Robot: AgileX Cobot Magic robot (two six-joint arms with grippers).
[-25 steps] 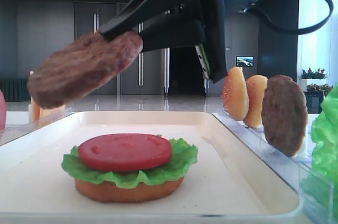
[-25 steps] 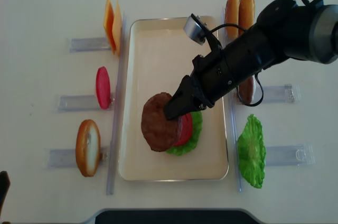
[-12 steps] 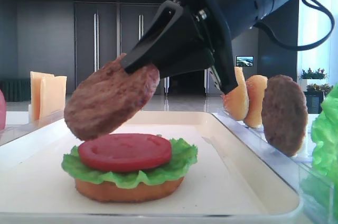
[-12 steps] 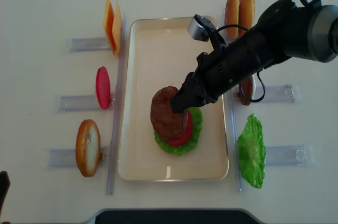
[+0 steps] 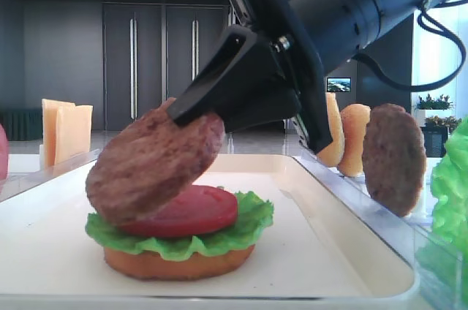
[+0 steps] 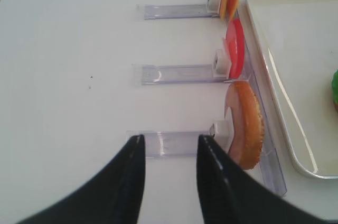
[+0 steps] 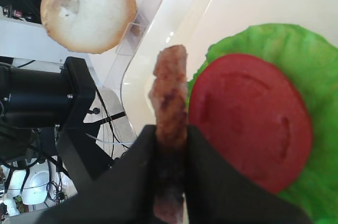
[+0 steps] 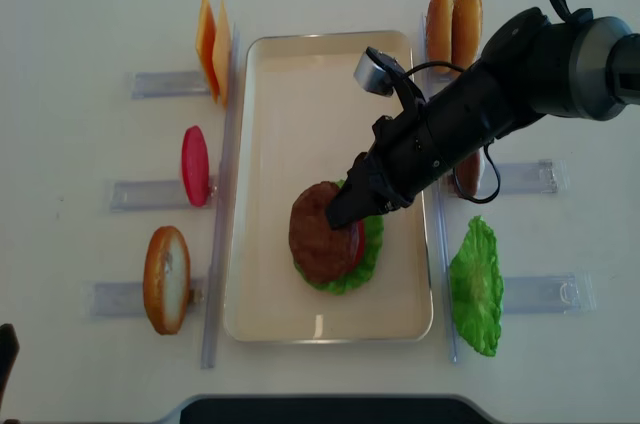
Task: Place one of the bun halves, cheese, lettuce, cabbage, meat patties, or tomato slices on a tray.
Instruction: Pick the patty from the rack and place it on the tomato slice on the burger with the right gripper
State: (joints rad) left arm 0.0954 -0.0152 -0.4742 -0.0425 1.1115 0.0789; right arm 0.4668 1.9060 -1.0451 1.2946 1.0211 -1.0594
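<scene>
My right gripper needs to let go of the meat patty, flat on the red tomato slice (image 8: 343, 225) (image 7: 251, 122) over the green lettuce.
My right gripper (image 5: 191, 109) is shut on the upper edge of a round dark brown meat patty (image 5: 150, 167). The patty hangs tilted over the stack in the cream tray (image 8: 300, 94). Its lower edge reaches the red tomato slice (image 5: 201, 211) and covers that slice's left side. Under the tomato lie green lettuce (image 5: 252, 222) and a bun half (image 5: 179, 264). In the right wrist view the patty (image 7: 169, 92) stands edge-on between the fingers (image 7: 208, 182), beside the tomato slice (image 7: 248, 123). My left gripper (image 6: 170, 140) is open and holds nothing, well above the table by its near left corner.
Clear racks flank the tray. On the left stand cheese slices (image 8: 211, 49), a tomato slice (image 8: 195, 166) and a bun half (image 8: 166, 279). On the right stand two bun halves (image 8: 452, 19), a second patty (image 5: 393, 158) and lettuce (image 8: 476, 287).
The right gripper carried the patty rightward and down, from left of the stack to over it. The patty's lower edge now sits at the tomato slice. The left gripper's surroundings look the same.
</scene>
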